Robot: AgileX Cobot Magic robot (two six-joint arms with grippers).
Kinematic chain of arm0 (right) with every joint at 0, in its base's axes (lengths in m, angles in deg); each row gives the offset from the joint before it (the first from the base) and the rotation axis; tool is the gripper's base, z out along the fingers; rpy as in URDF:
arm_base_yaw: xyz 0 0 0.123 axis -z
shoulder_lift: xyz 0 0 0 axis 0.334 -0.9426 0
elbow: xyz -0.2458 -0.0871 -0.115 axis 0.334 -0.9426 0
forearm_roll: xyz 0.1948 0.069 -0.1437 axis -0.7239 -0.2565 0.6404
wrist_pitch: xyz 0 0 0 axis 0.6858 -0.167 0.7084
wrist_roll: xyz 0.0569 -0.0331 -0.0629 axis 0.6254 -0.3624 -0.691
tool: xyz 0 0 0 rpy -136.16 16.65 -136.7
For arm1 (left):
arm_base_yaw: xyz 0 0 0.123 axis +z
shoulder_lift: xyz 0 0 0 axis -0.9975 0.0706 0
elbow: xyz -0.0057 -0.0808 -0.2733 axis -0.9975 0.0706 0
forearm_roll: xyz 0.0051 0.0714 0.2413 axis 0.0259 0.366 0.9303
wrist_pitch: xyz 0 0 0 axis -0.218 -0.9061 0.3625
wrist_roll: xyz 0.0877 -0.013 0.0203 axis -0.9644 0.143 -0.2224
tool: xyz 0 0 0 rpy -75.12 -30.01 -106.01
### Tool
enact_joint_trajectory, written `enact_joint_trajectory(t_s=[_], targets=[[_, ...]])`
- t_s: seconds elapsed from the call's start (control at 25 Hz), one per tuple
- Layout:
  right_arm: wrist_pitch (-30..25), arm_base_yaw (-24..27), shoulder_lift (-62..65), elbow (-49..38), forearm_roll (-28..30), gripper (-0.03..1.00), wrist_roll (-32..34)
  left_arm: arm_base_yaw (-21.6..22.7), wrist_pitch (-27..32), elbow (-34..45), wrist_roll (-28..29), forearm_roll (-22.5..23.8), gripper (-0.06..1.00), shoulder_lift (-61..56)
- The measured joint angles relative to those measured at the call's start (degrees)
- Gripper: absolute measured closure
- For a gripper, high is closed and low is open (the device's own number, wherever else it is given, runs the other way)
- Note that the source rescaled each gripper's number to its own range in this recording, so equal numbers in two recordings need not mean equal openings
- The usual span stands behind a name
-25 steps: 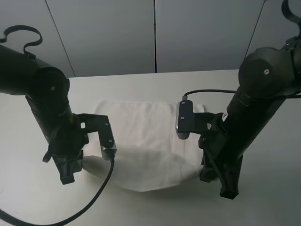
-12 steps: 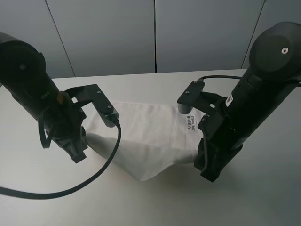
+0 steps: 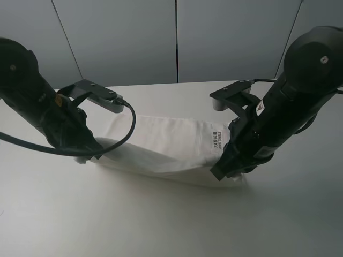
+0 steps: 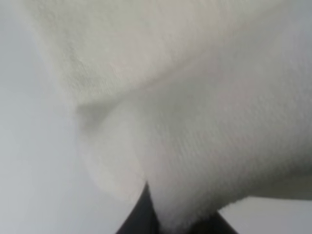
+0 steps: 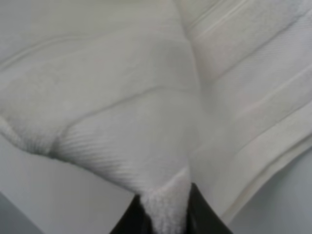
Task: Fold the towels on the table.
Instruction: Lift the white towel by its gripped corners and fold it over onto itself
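Observation:
I need to use my left gripper to release the lifted corner of the white towel on its far corner [image 3: 122,106], next to the black cable.
The white towel [image 3: 166,144] lies on the white table [image 3: 161,219], its near edge lifted and carried over the rest, so that a fold runs along the front. A small label [image 3: 216,140] with black print shows near its right end. My left gripper [image 3: 92,155] is shut on the towel's left corner; up close the cloth [image 4: 195,122] bunches between the black fingertips [image 4: 141,214]. My right gripper [image 3: 224,172] is shut on the right corner, where terry cloth [image 5: 141,146] and the woven border band [image 5: 253,107] fill the view above its fingertips [image 5: 197,209].
A black cable [image 3: 126,128] loops from the left arm over the towel's left end. Grey wall panels [image 3: 177,37] stand behind the table's far edge. Bare tabletop lies in front of the towel.
Both grippers have carried the towel's near corners up and away toward the far edge. The hanging middle has flattened into a long fold, and the label has come into view.

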Motion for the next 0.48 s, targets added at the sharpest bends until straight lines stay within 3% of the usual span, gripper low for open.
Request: enact_joint_trajectory(t_s=[0.48], targets=[[9.8,0.0,0.0,0.0,9.3,0.96,15.0,1.3,-8.1,0.0,4.8,0.2,0.93,-1.1]])
